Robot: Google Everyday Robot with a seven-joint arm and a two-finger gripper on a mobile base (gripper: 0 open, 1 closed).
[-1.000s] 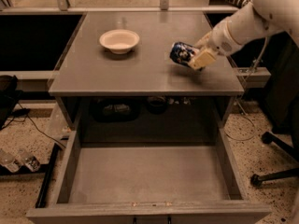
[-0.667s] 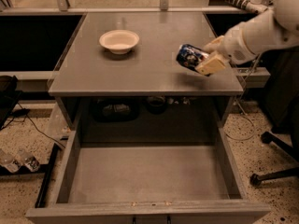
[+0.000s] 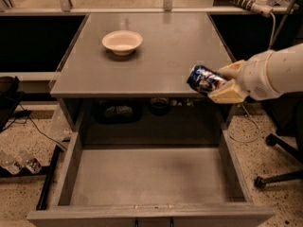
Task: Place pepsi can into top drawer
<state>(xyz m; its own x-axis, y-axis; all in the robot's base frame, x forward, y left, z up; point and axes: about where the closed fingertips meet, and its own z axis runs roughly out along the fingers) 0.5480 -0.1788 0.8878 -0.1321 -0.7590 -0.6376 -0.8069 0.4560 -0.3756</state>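
Next, my gripper lets go of the pepsi can on the top drawer's grey bottom, near its middle (image 3: 173, 152), a little toward my arm.
The pepsi can (image 3: 204, 79) is dark blue with white printing and lies on its side in the air, at the front right edge of the cabinet top. My gripper (image 3: 227, 82) is shut on the pepsi can, its cream fingers (image 3: 226, 95) above and below it, on a white arm coming in from the right. The top drawer (image 3: 150, 176) stands pulled fully open below, with a bare grey floor. The can is above the drawer's back right corner.
A cream-white bowl (image 3: 122, 41) sits on the grey cabinet top (image 3: 156, 56) at back left. A chair base (image 3: 279, 174) stands on the floor at right. Plastic bottles (image 3: 19, 162) and cables lie on the floor at left.
My gripper has carried the pepsi can forward, from over the cabinet top's right side to its front right edge, above the open drawer.
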